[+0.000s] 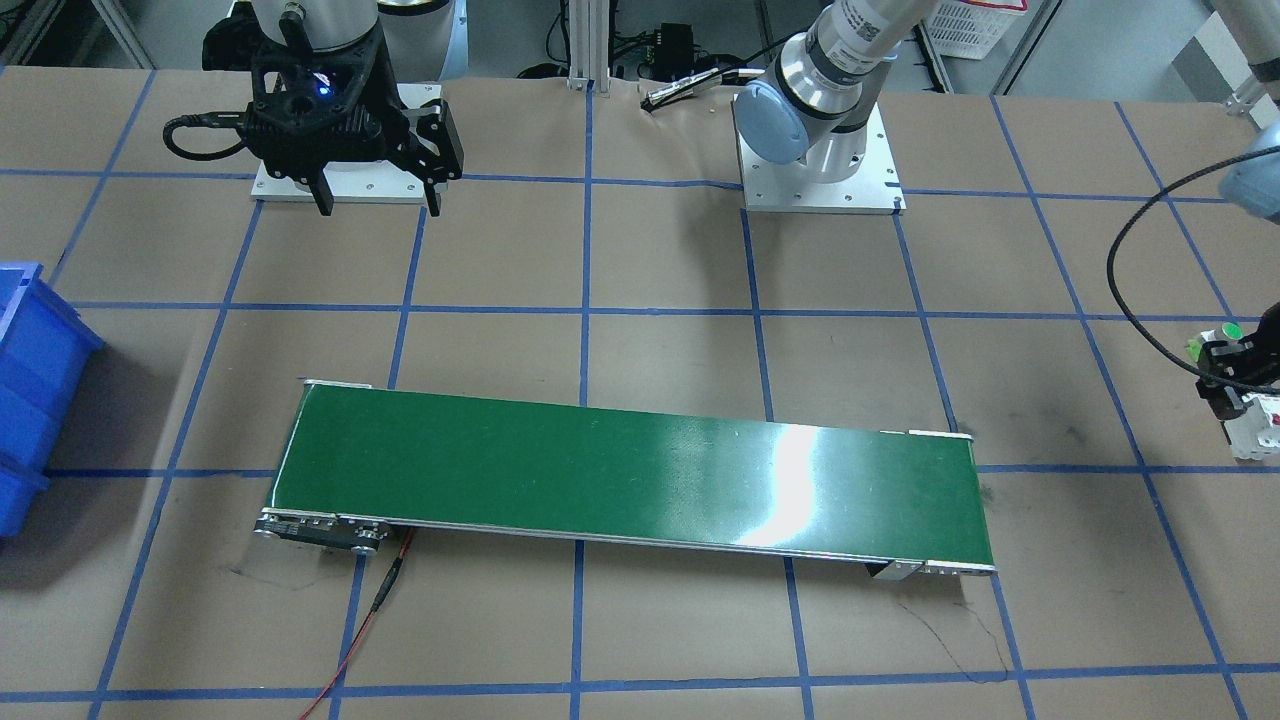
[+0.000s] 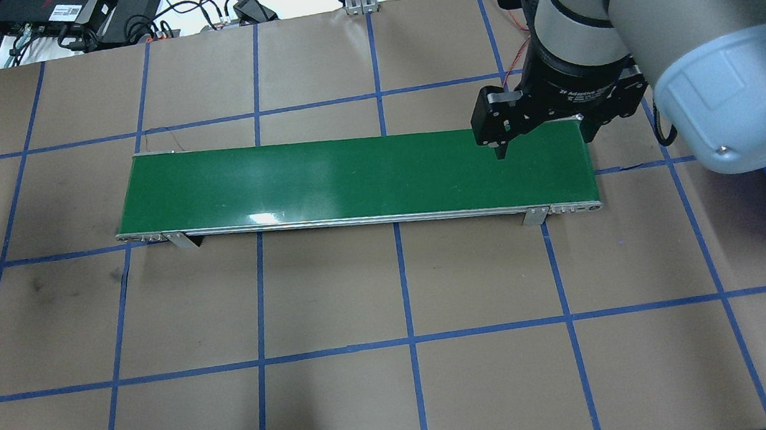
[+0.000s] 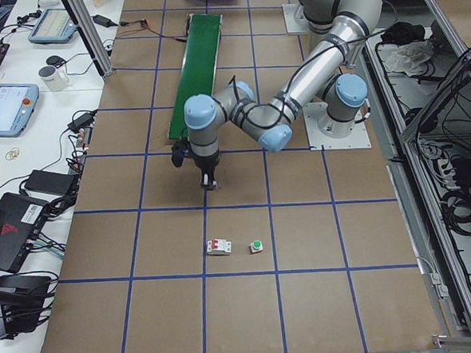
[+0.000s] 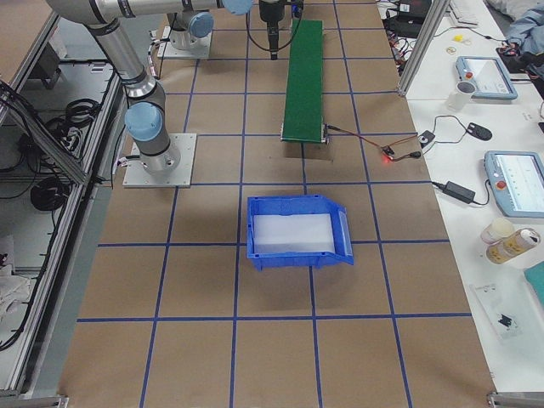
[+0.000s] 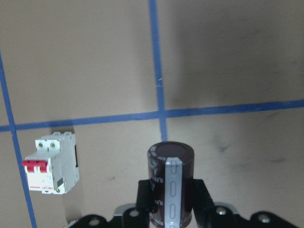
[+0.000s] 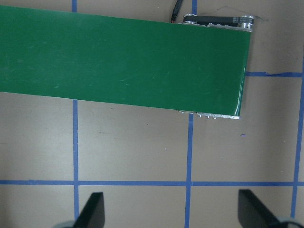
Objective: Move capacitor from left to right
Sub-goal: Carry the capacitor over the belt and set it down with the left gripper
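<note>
Next, my left gripper releases the capacitor, now held over the brown table, on the green conveyor belt point(image 1: 855, 500), between the belt's bright glare and its end on the breaker side.
In the left wrist view my left gripper point(image 5: 170, 202) is shut on the capacitor point(image 5: 170, 185), a stubby black cylinder with a pale stripe, held between both fingers over the brown table. The front-facing view shows this gripper point(image 1: 1228, 392) at the right edge, close to the breaker. In the exterior left view it point(image 3: 208, 178) hangs past the near end of the belt. My right gripper point(image 1: 378, 205) is open and empty, and in the overhead view it point(image 2: 545, 146) hovers over the belt's right end.
A green conveyor belt point(image 1: 630, 480) lies across the table's middle. A white breaker with red marks point(image 5: 50, 164) and a green-capped push-button point(image 3: 256, 245) lie on the table near my left gripper. A blue bin point(image 4: 297, 229) stands beyond the belt's right end.
</note>
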Available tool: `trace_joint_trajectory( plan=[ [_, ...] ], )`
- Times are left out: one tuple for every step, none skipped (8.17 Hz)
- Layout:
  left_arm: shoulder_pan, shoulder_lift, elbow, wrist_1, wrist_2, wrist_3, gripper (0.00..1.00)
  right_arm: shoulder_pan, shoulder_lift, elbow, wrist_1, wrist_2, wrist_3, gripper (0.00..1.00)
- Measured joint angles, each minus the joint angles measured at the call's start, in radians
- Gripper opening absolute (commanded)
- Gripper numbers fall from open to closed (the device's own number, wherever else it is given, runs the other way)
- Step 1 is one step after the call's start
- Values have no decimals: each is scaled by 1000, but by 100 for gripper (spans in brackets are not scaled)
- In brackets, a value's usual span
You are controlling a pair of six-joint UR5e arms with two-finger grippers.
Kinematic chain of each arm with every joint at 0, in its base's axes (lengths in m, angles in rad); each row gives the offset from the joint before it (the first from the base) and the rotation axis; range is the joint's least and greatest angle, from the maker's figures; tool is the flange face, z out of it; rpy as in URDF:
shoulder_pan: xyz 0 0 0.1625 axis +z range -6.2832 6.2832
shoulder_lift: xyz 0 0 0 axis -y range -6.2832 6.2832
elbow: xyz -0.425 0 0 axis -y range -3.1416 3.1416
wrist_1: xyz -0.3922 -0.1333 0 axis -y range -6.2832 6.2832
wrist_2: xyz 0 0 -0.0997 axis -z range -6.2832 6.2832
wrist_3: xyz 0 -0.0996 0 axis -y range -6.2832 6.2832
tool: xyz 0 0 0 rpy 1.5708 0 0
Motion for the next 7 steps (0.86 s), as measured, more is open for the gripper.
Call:
trace_joint_trajectory(
  plan=[
    [-84, 65, 0, -33, -6, -20, 0, 0, 0, 0, 0, 0, 0, 100],
    [-169, 111, 0, -47, -10, -63, 0, 0, 0, 0, -1, 0, 0, 100],
    [-258, 133, 0, -48, -10, -101, 0, 0, 0, 0, -1, 0, 1, 100],
    [-332, 126, -1, -42, -10, -132, 0, 0, 0, 0, 0, 0, 1, 100],
    [-376, 86, 0, -32, -12, -171, 0, 0, 0, 0, -1, 0, 0, 100],
    [-400, 35, 0, -17, -21, -195, 0, 0, 0, 0, -1, 0, 0, 100],
    [-411, -4, 0, -10, -33, -211, 0, 0, 0, 0, 0, 0, 0, 100]
  ],
)
